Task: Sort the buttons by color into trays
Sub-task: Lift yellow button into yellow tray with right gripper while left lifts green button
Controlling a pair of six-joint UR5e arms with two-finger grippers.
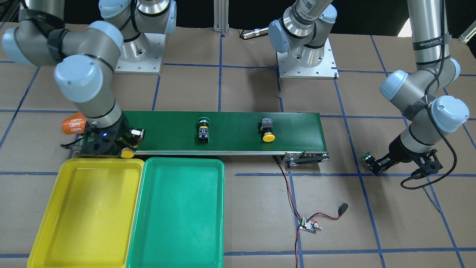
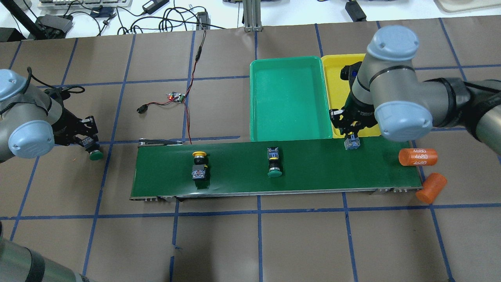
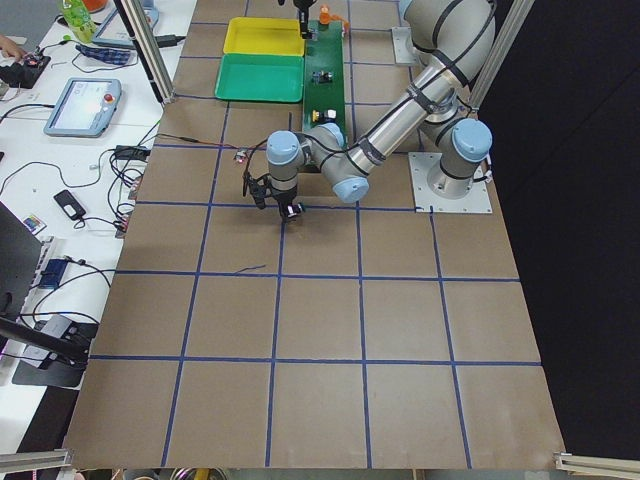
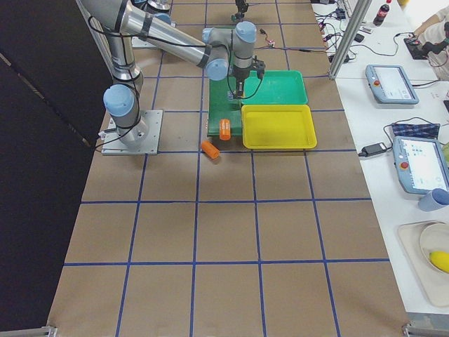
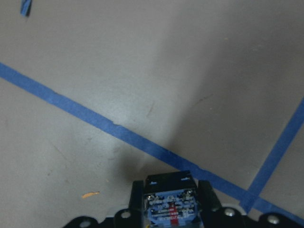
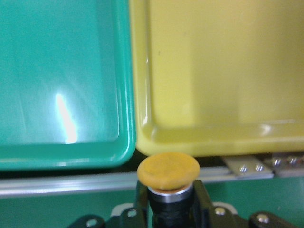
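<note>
My left gripper needs to release the green-capped button on the bare end of the belt point(image 1: 304, 135) next to the metal bracket.
My right gripper point(image 2: 350, 139) is shut on a yellow-capped button point(image 1: 127, 153) at the belt's edge, right beside the yellow tray point(image 1: 85, 212); its cap point(image 6: 168, 171) shows in the right wrist view before the yellow tray point(image 6: 213, 71) and the green tray point(image 6: 57, 71). My left gripper point(image 2: 90, 145) is shut on a green-capped button point(image 2: 95, 155) low over the table, off the belt's other end; its body point(image 5: 168, 206) shows in the left wrist view. A green button point(image 2: 274, 166) and a yellow button point(image 2: 199, 162) lie on the belt. The green tray point(image 2: 289, 98) holds nothing.
The long dark-green conveyor belt point(image 2: 313, 172) runs across the table behind the trays. Two orange cylinders point(image 2: 418, 156) point(image 2: 430, 188) lie at its end by the right arm. A small circuit board point(image 2: 176, 96) with red and black wires lies on the table.
</note>
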